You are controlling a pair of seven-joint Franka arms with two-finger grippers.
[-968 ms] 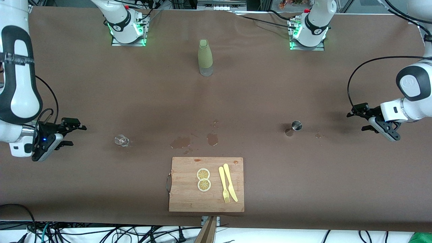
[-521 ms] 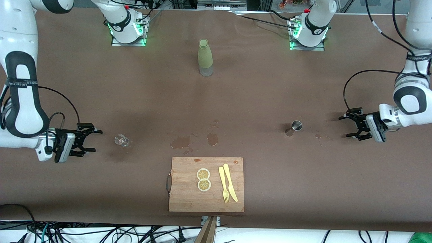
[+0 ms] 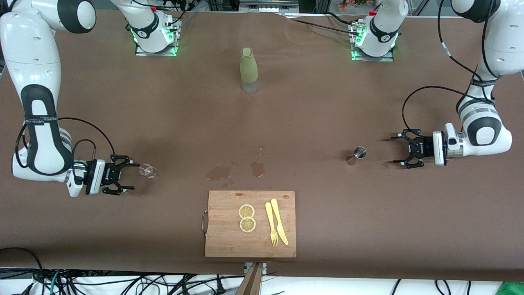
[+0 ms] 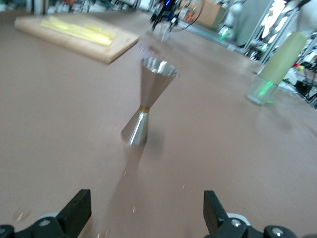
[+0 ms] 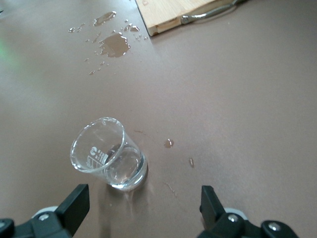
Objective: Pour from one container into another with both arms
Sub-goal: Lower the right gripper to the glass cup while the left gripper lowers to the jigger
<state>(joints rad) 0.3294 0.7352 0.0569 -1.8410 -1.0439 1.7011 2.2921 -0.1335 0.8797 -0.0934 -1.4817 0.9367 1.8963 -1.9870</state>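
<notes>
My left gripper is going to close on the narrow middle [image 3: 355, 156] [image 4: 144, 109] of the steel jigger, just under its wide upper part.
The steel jigger [image 3: 359, 153] stands upright toward the left arm's end of the table. My left gripper [image 3: 394, 150] is level with it, a short gap away, open and holding nothing. In the left wrist view the jigger [image 4: 148, 101] stands ahead of the gripper [image 4: 147, 213], centred between its spread fingers. The clear glass cup [image 3: 147, 170] stands toward the right arm's end. My right gripper [image 3: 130, 176] is open just beside it, apart from it. In the right wrist view the cup [image 5: 106, 153] sits ahead of the gripper [image 5: 143, 206], nearer one finger [image 5: 74, 203].
A tall olive-green bottle [image 3: 249, 69] stands mid-table near the bases. A wooden cutting board [image 3: 225, 229] with two lemon slices [image 3: 247, 218], a yellow fork and a knife [image 3: 276, 227] lies at the front edge. Wet spots [image 3: 219, 173] mark the cloth between the cups.
Both arms have swung inward and down toward the table's middle. The right gripper now sits right by the glass cup and the left gripper close to the jigger. Both stayed open.
</notes>
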